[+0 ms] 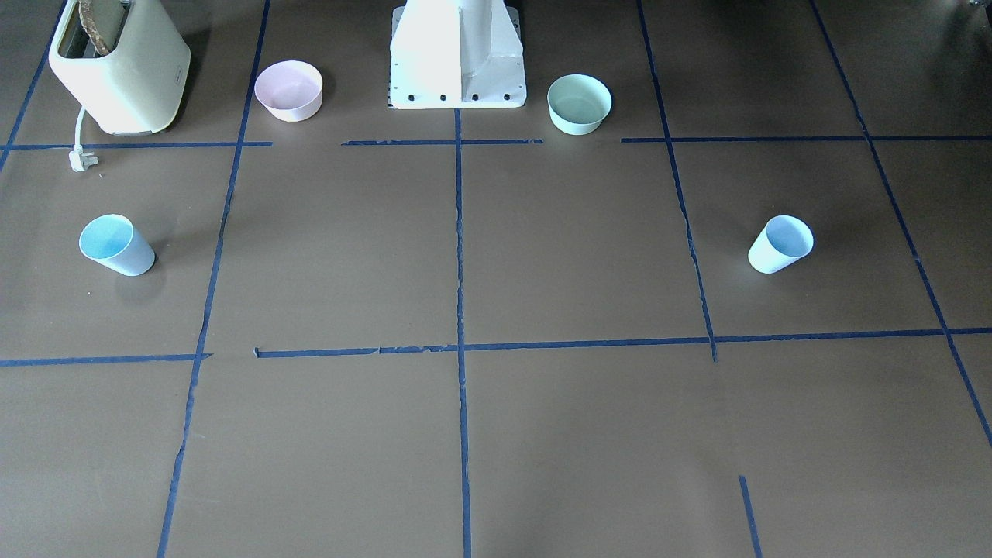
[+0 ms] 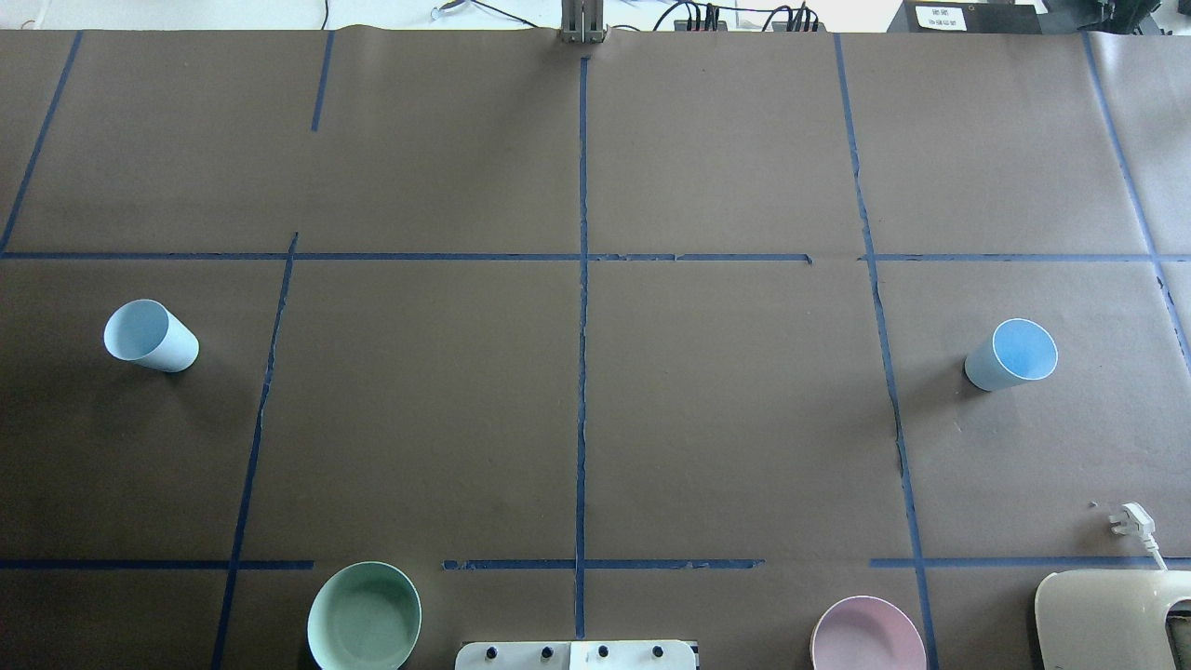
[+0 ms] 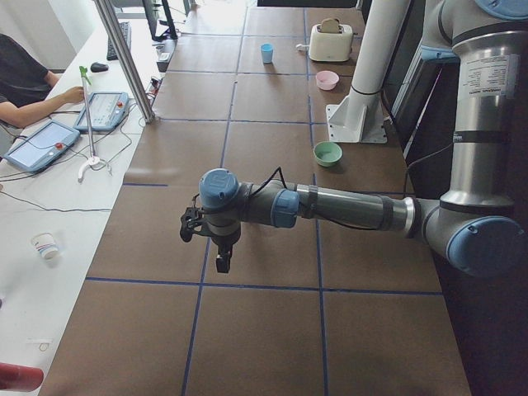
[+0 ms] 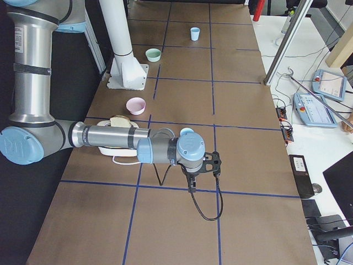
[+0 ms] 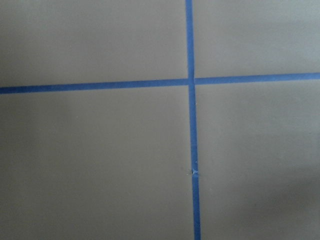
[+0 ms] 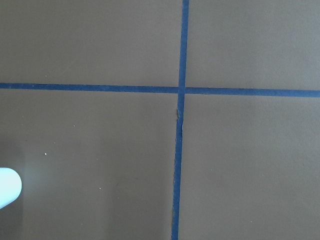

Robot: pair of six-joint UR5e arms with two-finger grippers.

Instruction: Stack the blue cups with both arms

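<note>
The robot's left gripper should close on the blue cup's rim (image 1: 811, 241), at the cup nearer the mint-green bowl, on the side that faces away from the toaster.
Two blue cups stand upright and far apart on the brown table. One cup (image 1: 116, 245) (image 2: 1011, 355) is on the robot's right side. The other cup (image 1: 780, 244) (image 2: 149, 336) is on its left side. Neither arm shows in the front-facing or overhead views. The left gripper (image 3: 221, 264) hangs above the table in the exterior left view. The right gripper (image 4: 192, 185) hangs above the table in the exterior right view, close to the near cup (image 4: 186, 131). I cannot tell whether either gripper is open or shut. Both wrist views show only table and tape lines, except for the pale edge of a cup in the right one.
A pink bowl (image 1: 288, 90) and a mint-green bowl (image 1: 579, 103) flank the white pedestal (image 1: 457, 54). A cream toaster (image 1: 124, 70) with a loose plug (image 1: 81, 159) stands at the robot's right. An operator (image 3: 25, 87) sits beside the table.
</note>
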